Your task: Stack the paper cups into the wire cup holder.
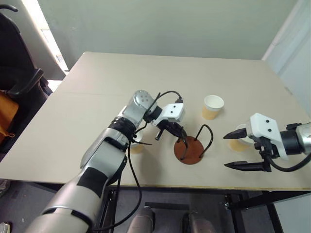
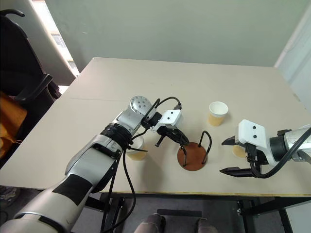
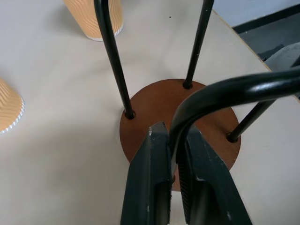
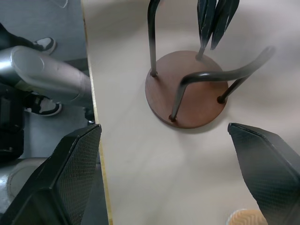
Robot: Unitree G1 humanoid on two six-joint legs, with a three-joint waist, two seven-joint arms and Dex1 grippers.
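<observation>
My right gripper needs to close on the near side of the rim [image 1: 249, 141] of the paper cup that stands just behind it, next to the wire cup holder.
The wire cup holder [image 1: 190, 151] stands near the table's front edge, a reddish-brown disc with two black wire arches. My left gripper [image 3: 173, 133] is shut on one arch, the wire pinched between its fingers [image 3: 157, 173]. One of the paper cups [image 1: 213, 107] stands upright behind the holder. A second [image 2: 137, 149] sits partly hidden under my left forearm. A third [image 1: 238, 142] stands just behind my right gripper [image 1: 237, 151]. That gripper hovers open to the right of the holder, its fingers spread wide and holding nothing.
The beige table [image 1: 97, 97] has its front edge close below the holder and both grippers. A black chair [image 1: 19, 73] with something orange on it stands off the table's left side. The far half of the table is bare.
</observation>
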